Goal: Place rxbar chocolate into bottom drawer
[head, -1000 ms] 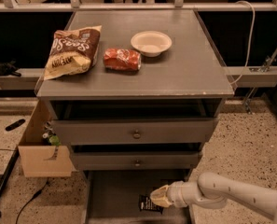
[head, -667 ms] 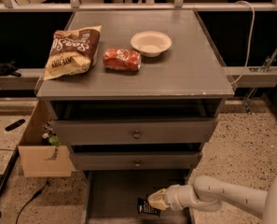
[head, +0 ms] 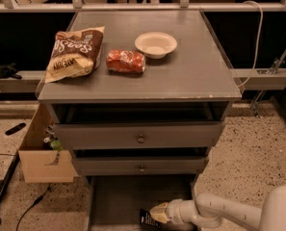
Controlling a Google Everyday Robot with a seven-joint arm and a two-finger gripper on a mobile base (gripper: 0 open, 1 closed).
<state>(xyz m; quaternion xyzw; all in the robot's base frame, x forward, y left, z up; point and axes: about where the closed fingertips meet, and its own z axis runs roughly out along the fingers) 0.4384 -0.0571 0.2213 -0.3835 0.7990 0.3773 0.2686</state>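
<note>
My gripper is to release the rxbar chocolate next. It will let go on the open bottom drawer's inside (head: 150,221), about midway between its sides.
The rxbar chocolate (head: 145,219), a small black bar with white lettering, is low over the floor of the open bottom drawer (head: 116,198), near its front right. My gripper (head: 155,213) comes in from the right on a cream arm, and its tip is shut on the bar's right end. The bar's lower part is cut off by the bottom edge of the view.
On the cabinet top lie a brown-and-cream chip bag (head: 75,54), a red-orange soda can (head: 126,61) and a white bowl (head: 155,44). The two upper drawers (head: 141,139) stand slightly pulled out above the bottom one. A cardboard box (head: 39,160) stands left of the cabinet.
My gripper has moved left and slightly lower inside the bottom drawer, and the bar has moved with it toward the drawer's front.
</note>
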